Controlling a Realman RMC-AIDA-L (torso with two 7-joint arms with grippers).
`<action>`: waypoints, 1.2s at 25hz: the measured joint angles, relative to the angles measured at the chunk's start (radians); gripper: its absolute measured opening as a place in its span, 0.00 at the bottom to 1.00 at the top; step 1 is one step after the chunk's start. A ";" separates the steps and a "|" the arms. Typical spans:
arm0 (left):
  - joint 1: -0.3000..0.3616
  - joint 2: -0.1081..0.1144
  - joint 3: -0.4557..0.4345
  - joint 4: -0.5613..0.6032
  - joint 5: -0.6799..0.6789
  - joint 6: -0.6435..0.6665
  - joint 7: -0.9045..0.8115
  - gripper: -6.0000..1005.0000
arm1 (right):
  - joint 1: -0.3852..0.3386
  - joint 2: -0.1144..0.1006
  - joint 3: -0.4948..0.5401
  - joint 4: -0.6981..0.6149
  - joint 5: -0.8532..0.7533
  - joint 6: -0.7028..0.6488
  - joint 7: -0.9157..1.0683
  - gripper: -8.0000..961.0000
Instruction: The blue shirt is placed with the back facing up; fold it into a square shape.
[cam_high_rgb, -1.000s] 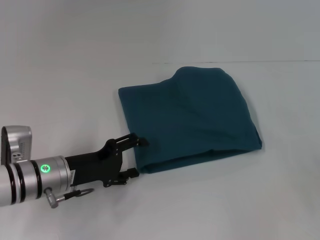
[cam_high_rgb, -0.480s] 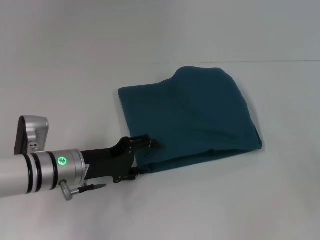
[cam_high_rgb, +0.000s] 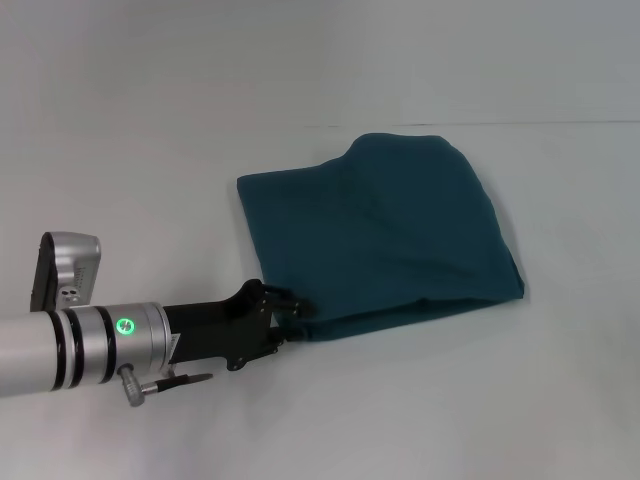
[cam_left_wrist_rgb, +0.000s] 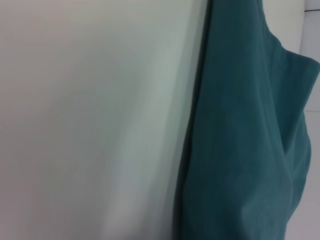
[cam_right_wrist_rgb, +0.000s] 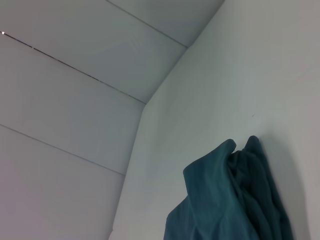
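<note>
The blue shirt's near edge runs at a slant away from my left gripper, so I will open it, grab again at the shirt's near corner (cam_high_rgb: 312, 334) and pull the shirt straight.
The blue shirt (cam_high_rgb: 380, 240) lies folded into a rough rectangle, plain side up, on the white table (cam_high_rgb: 140, 140), right of centre. My left gripper (cam_high_rgb: 293, 323) reaches in from the left and sits at the shirt's near left corner, its black fingers (cam_high_rgb: 300, 304) closed in on the cloth edge. The left wrist view shows the shirt (cam_left_wrist_rgb: 240, 140) close up along its edge. The right wrist view shows the shirt (cam_right_wrist_rgb: 225, 200) from farther off as a bunched mound. The right arm is out of the head view.
The left arm's silver forearm (cam_high_rgb: 80, 345) with a green light crosses the near left of the table. A seam line (cam_high_rgb: 560, 122) runs along the table behind the shirt. White wall panels (cam_right_wrist_rgb: 75, 100) stand beyond the table.
My left gripper has moved right to the shirt's near left corner. Its fingers, wide apart one second ago, have closed in on the cloth. The shirt has barely shifted.
</note>
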 joint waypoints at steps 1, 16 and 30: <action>0.001 0.000 0.000 0.000 0.000 0.000 0.002 0.42 | -0.001 0.000 0.000 0.000 0.000 0.000 0.000 0.86; 0.030 0.001 -0.006 0.025 -0.006 0.041 0.036 0.06 | -0.004 0.000 0.001 0.016 0.000 -0.002 0.000 0.86; 0.047 0.001 -0.009 0.024 -0.005 0.079 0.051 0.02 | -0.004 0.001 0.001 0.021 0.000 -0.004 0.002 0.86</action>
